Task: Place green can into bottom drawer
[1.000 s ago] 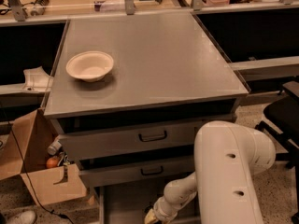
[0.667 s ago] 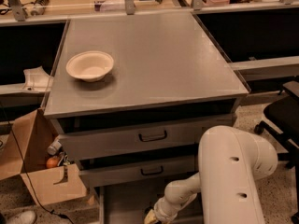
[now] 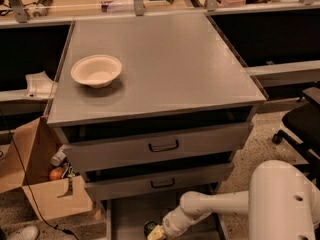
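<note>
Next, I set the green can on the bottom drawer's grey bottom, toward the cardboard box side (image 3: pixel 148 230).
The bottom drawer (image 3: pixel 131 213) is pulled open below the two upper drawers, and its flat grey floor shows. The green can (image 3: pixel 149 228) is a small dark green shape low over the drawer floor, at the picture's bottom edge. My gripper (image 3: pixel 158 232) is right beside it at the end of the white forearm (image 3: pixel 210 209), reaching into the drawer from the right. The gripper touches or nearly touches the can. Part of the can is hidden by the gripper and the frame edge.
A cream bowl (image 3: pixel 96 70) sits on the grey cabinet top (image 3: pixel 165 59) at the left. An open cardboard box (image 3: pixel 35 186) with small items stands on the floor at the left. A black chair (image 3: pixel 300 126) is at the right. My white arm housing (image 3: pixel 287 204) fills the bottom right.
My white arm housing has shifted to the right and lower in the picture. The gripper stays low in the open bottom drawer by the can.
</note>
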Tool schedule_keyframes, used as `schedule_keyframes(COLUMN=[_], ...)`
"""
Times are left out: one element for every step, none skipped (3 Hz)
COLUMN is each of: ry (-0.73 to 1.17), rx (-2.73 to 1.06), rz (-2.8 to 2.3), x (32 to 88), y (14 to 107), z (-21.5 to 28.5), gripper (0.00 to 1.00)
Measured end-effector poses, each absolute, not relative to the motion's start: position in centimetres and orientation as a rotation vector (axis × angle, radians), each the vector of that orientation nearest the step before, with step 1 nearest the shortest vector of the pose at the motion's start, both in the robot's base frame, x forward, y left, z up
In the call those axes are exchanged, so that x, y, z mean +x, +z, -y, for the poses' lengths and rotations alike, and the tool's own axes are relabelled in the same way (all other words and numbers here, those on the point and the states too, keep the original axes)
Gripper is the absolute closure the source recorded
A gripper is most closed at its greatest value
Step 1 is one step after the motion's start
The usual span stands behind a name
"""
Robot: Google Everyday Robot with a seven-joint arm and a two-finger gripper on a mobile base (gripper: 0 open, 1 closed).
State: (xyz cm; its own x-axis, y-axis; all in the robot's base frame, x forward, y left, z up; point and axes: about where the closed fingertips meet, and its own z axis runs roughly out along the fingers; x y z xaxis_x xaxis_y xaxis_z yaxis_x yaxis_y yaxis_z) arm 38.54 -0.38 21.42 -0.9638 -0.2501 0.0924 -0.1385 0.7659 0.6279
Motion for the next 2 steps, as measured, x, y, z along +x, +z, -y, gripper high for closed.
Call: schedule_keyframes(ry=[-0.975,-1.05], rx=[0.282,0.248], rz=[2.782,2.73], x=[38.4,39.8], y=[20.9,18.3], z=[0.4,-0.3], gripper=[1.0,1.0])
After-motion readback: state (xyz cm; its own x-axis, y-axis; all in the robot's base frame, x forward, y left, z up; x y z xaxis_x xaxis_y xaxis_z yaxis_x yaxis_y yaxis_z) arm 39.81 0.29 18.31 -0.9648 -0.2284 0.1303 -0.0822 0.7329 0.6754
